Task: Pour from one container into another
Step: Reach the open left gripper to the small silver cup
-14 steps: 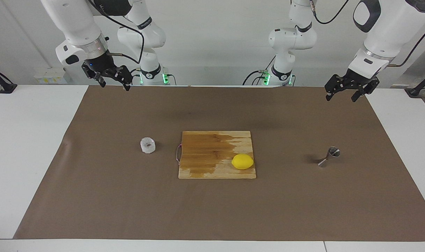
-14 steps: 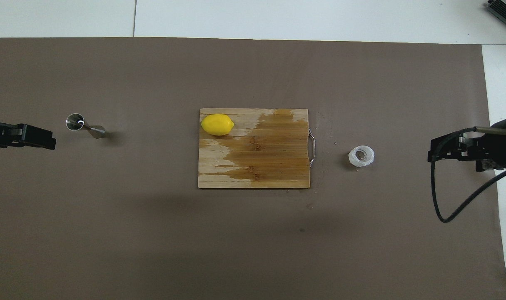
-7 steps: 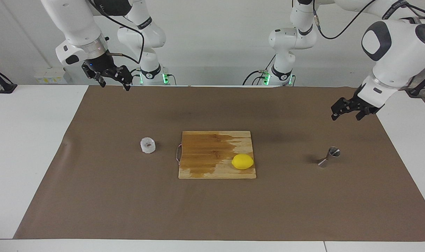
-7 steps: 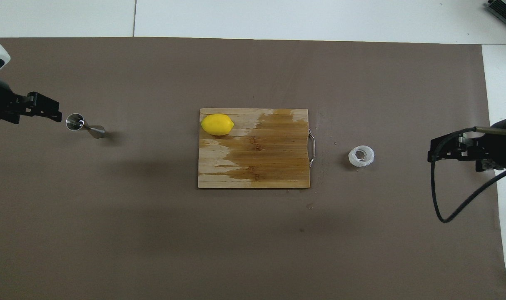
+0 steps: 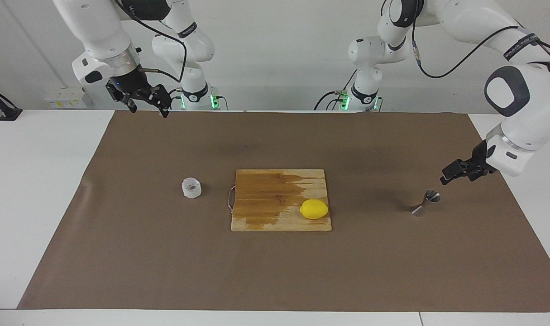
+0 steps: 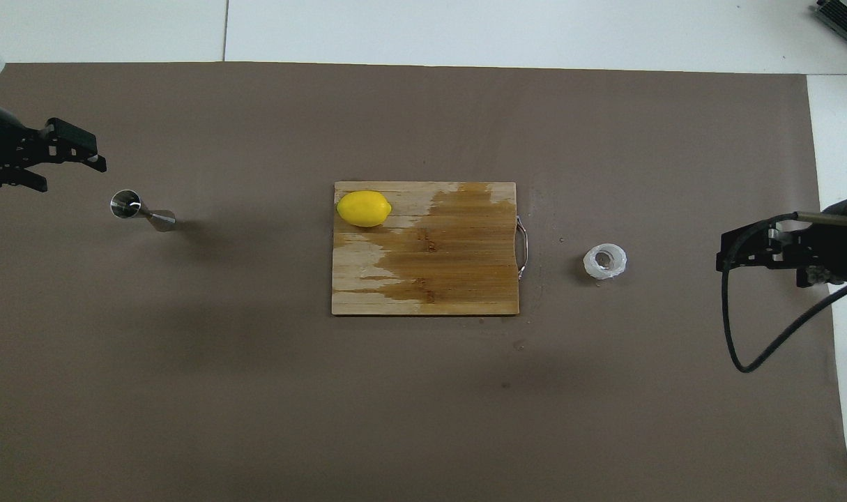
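The narrow middle (image 6: 147, 212) of the steel hourglass jigger, between its open top and its base, should be gripped next by my left gripper.
The translucent white ridged cup (image 5: 191, 188) (image 6: 605, 261) stands upright on the brown mat, toward the right arm's end, beside the cutting board. The steel hourglass jigger (image 5: 426, 203) (image 6: 143, 211) stands toward the left arm's end. My left gripper (image 5: 458, 177) (image 6: 74, 178) hangs over the mat close to the jigger, well above its rim height, open and not touching it. High over the mat's edge at the robots' end, my right gripper (image 5: 149, 111) (image 6: 723, 252) waits open and empty, well away from the cup.
A wooden cutting board (image 5: 275, 194) (image 6: 451, 265) with a dark wet stain lies mid-table. A yellow lemon (image 5: 314, 209) (image 6: 364, 208) sits on its corner toward the jigger. The brown mat (image 5: 275, 271) covers most of the white table.
The left arm has swung down and out from the mat's edge at the robots' end until its gripper hangs beside the jigger. The right arm, cup and jigger have not moved.
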Robot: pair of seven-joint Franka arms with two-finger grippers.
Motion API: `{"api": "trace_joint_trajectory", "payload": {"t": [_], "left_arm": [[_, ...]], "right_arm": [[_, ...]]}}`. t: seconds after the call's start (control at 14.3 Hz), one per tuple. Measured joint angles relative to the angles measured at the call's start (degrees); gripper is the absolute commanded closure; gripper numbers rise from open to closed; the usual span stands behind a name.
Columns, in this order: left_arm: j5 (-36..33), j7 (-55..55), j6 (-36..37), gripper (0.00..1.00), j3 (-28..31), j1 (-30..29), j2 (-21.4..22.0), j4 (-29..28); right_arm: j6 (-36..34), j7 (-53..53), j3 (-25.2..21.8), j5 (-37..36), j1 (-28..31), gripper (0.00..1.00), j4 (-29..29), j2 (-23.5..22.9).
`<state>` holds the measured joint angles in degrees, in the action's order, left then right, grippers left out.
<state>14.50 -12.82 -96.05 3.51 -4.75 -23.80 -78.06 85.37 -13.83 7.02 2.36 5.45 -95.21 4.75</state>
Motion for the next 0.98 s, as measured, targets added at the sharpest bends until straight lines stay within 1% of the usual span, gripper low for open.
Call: {"api": "trace_joint_trajectory", "payload": {"t": [0.28, 0.56, 0.7, 0.84, 0.98], "left_arm": [[6.2, -14.0, -0.3, 0.00, 0.1, -2.9, -4.3, 0.0], [12.6, -27.0, -5.3, 0.00, 0.1, -7.1, -8.7, -0.2], [16.3, -32.1, -6.9, 0.00, 0.2, -9.0, -9.7, -0.8], [18.3, -37.1, -6.9, 0.00, 0.2, -10.1, -10.5, -2.1], [19.7, -39.3, -6.6, 0.00, 0.2, -10.7, -11.7, -3.5]], "right_arm": [[0.0, 0.0, 0.0, 0.0, 0.0, 0.00, 0.0, 0.0], [0.0, 0.0, 0.0, 0.0, 0.0, 0.00, 0.0, 0.0], [0.0, 0.0, 0.0, 0.0, 0.0, 0.00, 0.0, 0.0], [0.0, 0.0, 0.0, 0.0, 0.0, 0.00, 0.0, 0.0], [0.0, 0.0, 0.0, 0.0, 0.0, 0.00, 0.0, 0.0]]}}
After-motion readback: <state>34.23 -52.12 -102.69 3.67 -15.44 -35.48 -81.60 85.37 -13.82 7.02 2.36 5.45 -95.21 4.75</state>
